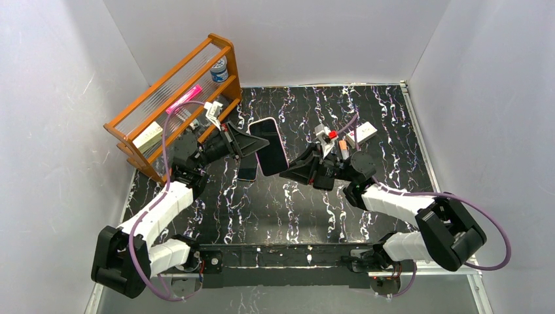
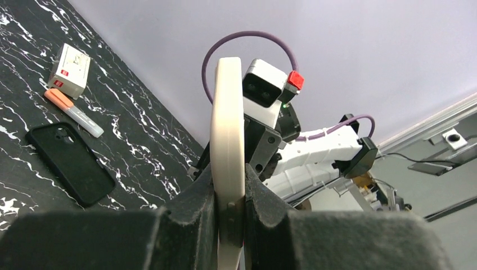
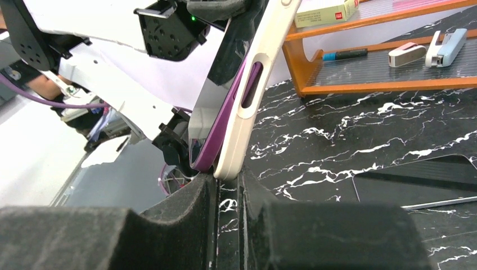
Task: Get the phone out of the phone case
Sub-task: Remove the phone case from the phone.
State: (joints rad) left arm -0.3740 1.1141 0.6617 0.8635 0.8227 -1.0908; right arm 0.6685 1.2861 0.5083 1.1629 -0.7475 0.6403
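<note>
My right fingers meet just the cream case's bottom corner, so they should open and take the case's edge point(image 3: 239, 130) deeper before my left gripper releases it.
A phone point(image 1: 269, 145) in a cream case is held up above the table between both arms, screen towards the top camera. My left gripper point(image 1: 252, 140) is shut on the case point(image 2: 228, 140), which shows edge-on between its pads. In the right wrist view the purple phone point(image 3: 225, 121) edge stands away from the cream case point(image 3: 264, 62) at the lower corner. My right gripper point(image 3: 228, 179) is closed to a narrow gap, with the case's bottom corner pinched at its tips. It also shows in the top view point(image 1: 288, 170).
A wooden rack point(image 1: 177, 98) with small items stands at the back left. A dark phone point(image 1: 247, 169) lies flat under the held one. A black case point(image 2: 70, 163), an orange marker point(image 2: 73, 112) and a white box point(image 2: 70, 70) lie near the right arm.
</note>
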